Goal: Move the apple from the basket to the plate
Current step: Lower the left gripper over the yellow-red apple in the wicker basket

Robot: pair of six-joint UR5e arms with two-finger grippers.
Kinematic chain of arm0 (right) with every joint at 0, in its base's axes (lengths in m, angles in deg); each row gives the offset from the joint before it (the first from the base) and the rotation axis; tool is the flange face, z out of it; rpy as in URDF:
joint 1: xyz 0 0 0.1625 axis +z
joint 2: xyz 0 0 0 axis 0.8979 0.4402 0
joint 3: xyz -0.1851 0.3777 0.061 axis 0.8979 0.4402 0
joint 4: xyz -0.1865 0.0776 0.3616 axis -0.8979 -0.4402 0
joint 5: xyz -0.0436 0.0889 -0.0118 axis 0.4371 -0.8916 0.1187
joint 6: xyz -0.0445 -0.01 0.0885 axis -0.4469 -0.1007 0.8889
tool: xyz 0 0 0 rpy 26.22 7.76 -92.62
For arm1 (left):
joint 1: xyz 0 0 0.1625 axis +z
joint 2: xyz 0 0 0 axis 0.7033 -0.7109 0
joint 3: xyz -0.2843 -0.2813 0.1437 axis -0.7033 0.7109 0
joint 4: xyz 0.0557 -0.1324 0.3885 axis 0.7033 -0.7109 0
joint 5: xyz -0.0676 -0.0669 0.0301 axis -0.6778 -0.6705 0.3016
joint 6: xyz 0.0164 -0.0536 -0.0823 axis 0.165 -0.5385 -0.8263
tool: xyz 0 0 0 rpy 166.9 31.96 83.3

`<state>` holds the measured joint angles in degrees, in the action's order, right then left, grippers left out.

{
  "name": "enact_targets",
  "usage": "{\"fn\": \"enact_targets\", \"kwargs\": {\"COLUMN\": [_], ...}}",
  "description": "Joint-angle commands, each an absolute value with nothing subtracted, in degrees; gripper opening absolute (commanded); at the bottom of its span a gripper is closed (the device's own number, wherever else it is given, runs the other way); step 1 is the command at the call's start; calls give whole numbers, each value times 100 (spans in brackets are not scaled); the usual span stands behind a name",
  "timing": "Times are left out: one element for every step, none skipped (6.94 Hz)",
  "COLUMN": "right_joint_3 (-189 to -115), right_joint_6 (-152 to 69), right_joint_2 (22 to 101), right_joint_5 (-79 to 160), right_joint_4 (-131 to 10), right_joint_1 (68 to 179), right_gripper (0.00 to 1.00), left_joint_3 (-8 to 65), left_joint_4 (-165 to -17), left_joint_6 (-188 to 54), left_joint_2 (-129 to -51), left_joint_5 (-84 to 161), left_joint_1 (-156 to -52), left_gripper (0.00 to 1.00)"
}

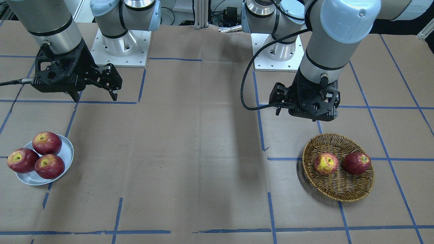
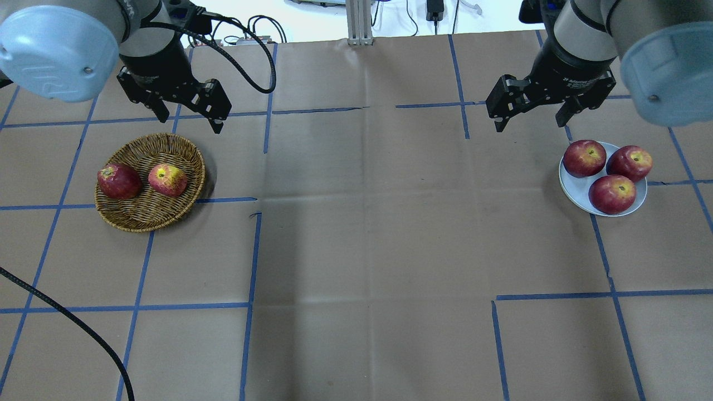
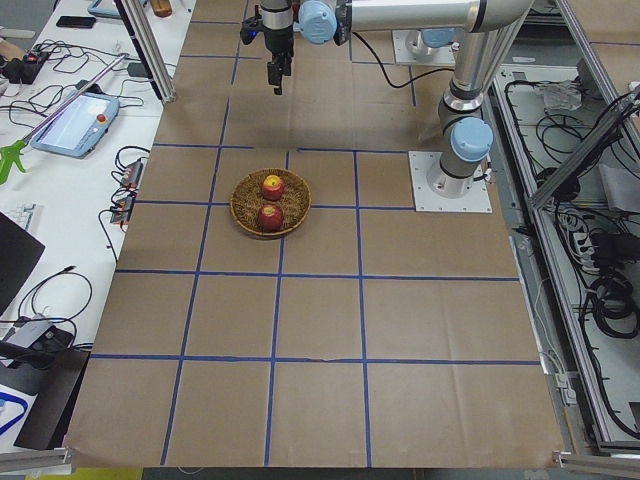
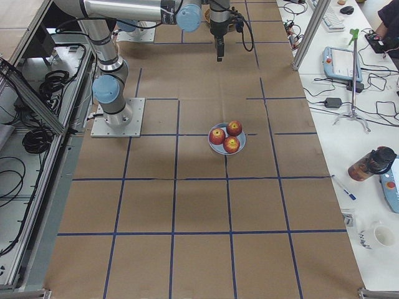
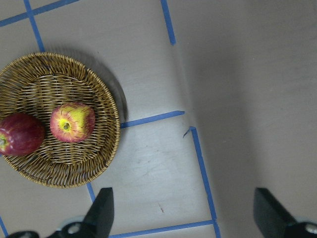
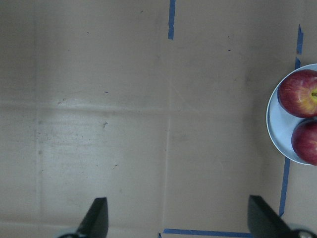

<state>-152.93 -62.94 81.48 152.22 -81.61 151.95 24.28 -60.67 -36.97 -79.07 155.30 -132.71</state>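
I will next move my left gripper to the brown wicker basket and close it on the sides of the yellow-streaked apple (image 1: 326, 163) (image 5: 73, 122), next to the dark red apple.
The yellow-streaked apple (image 2: 167, 179) lies in the brown wicker basket (image 2: 145, 214) beside one dark red apple (image 2: 118, 181). It also shows in the front view (image 1: 326, 163) and the left wrist view (image 5: 72, 122). My left gripper (image 2: 190, 120) is open and empty, raised above the table beside the basket's rim on the robot-base side. The silvery plate (image 2: 576, 192) holds three dark red apples. My right gripper (image 2: 529, 123) is open and empty, raised beside the plate (image 6: 277, 129) and apart from it.
The table is covered in brown paper with blue tape lines. A black cable (image 2: 83, 334) crosses the lower left of the overhead view. The plate's three apples (image 1: 47, 143) fill most of its surface.
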Motion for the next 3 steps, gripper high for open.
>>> {"fn": "enact_targets", "kwargs": {"right_joint_3": [-15294, -15294, -15294], "right_joint_6": [-6294, -6294, -6294], "right_joint_2": [8157, 8157, 8157], "right_joint_5": [15222, 15222, 15222], "right_joint_4": [-8152, -8161, -8161], "right_joint_1": [15195, 15195, 15195], "right_gripper": [100, 100, 100], "left_joint_3": [2854, 3222, 3800], "left_joint_4": [-5743, -5122, -4159], "left_joint_6": [-2648, -2442, -2126], "left_joint_2": [-7928, -7955, -7972], "left_joint_5": [15518, 15491, 15491], "left_joint_1": [-12437, -12171, -11994], "left_gripper": [98, 97, 98]}}
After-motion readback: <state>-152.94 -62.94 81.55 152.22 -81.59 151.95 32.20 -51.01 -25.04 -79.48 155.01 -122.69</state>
